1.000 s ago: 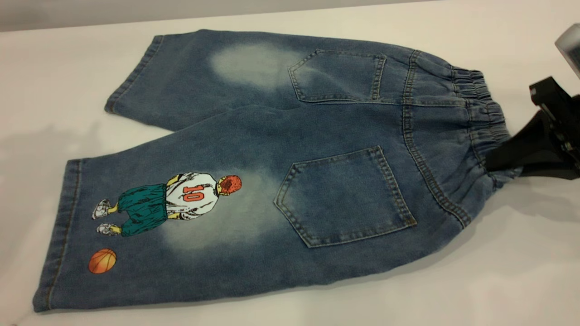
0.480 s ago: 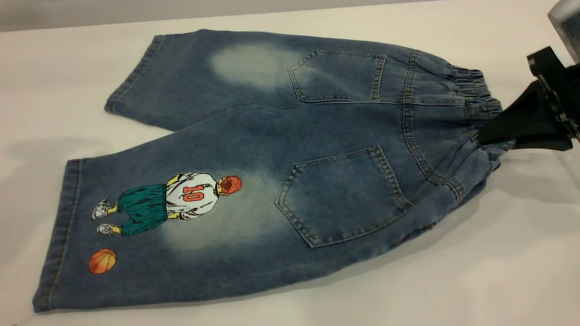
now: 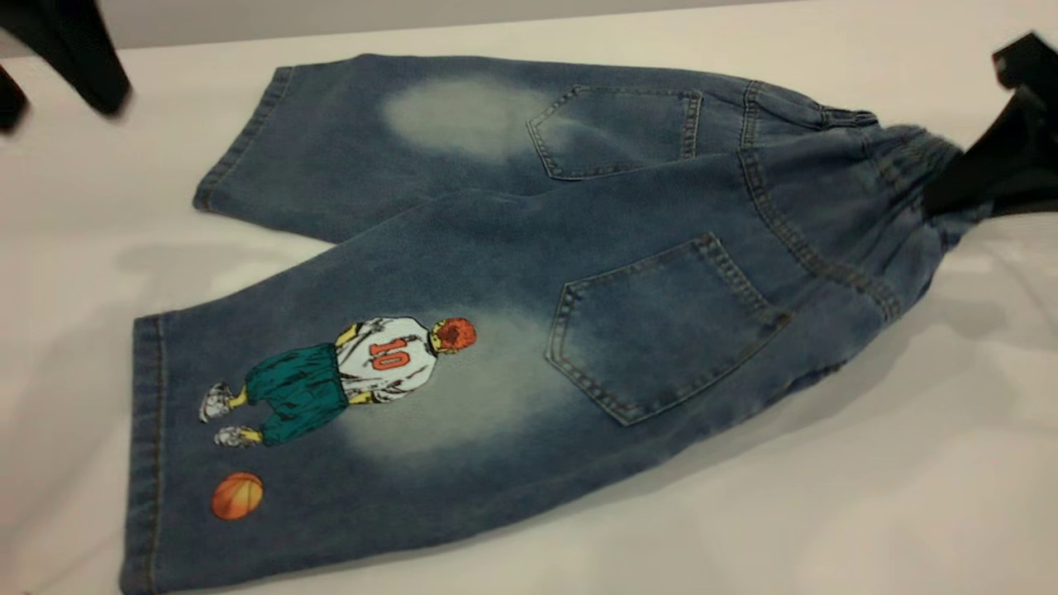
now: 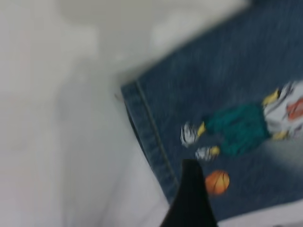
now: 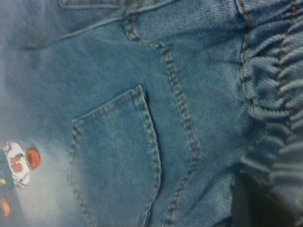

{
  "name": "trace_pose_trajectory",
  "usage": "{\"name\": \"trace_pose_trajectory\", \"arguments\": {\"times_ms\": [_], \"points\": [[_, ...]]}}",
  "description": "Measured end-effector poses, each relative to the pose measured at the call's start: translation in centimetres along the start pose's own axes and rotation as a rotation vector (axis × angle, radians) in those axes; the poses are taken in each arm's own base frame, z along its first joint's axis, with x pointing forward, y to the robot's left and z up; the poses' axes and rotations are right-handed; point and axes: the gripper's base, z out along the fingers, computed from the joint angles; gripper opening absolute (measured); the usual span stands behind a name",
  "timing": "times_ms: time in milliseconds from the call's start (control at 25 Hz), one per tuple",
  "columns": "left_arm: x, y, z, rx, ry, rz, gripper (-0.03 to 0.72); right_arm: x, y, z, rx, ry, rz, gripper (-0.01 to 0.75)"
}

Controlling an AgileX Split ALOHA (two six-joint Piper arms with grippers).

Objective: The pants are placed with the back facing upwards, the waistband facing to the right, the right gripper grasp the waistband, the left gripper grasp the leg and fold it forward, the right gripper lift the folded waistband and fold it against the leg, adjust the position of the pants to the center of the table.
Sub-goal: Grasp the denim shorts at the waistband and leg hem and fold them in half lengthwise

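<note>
The near corner of the hem [image 3: 157, 572] on the pants' printed leg, just beside the orange basketball, will be grasped by my left gripper.
The pants [image 3: 496, 240] lie back up on the table [image 3: 826, 496], blue denim with two back pockets. Their waistband [image 3: 909, 153] points right and hangs raised off the table, bunched, with my right gripper [image 3: 950, 194] shut on it. Up close, the ruffled waistband [image 5: 274, 94] runs along the right side of the right wrist view, with a dark finger [image 5: 251, 198] against it. The printed leg [image 3: 331, 430] lies flat at the near left. My left gripper [image 3: 58, 107] hovers open at the far left, holding nothing. One of its fingers [image 4: 191, 198] shows over the leg's hem [image 4: 151, 137], near the orange basketball [image 4: 218, 182].
The other leg [image 3: 331, 140] lies flat toward the far side. White tabletop surrounds the shorts, widest at the near right. The table's far edge [image 3: 413, 29] runs just behind the shorts.
The right gripper has risen and moved away with the waistband, lifting that end and dragging the shorts slightly right. The left gripper has come into the exterior view at the far left.
</note>
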Motion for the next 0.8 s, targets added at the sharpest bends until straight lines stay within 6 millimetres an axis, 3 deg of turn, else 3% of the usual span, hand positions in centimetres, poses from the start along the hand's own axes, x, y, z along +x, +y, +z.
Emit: {"name": "trace_pose_trajectory", "arguments": {"times_ms": [360, 600, 800], "points": [[1.3, -4.0, 5.9, -0.006, 0.274, 0.18, 0.517, -0.1, -0.3, 0.1, 0.025, -0.011, 0.005, 0.032], [2.6, -6.0, 7.3, -0.015, 0.321, 0.235, 0.515, -0.1, -0.3, 0.1, 0.027, -0.011, 0.005, 0.032], [4.9, -6.6, 9.2, -0.022, 0.321, 0.229, 0.501, -0.1, -0.4, 0.1, 0.033, -0.014, 0.006, 0.032]]}}
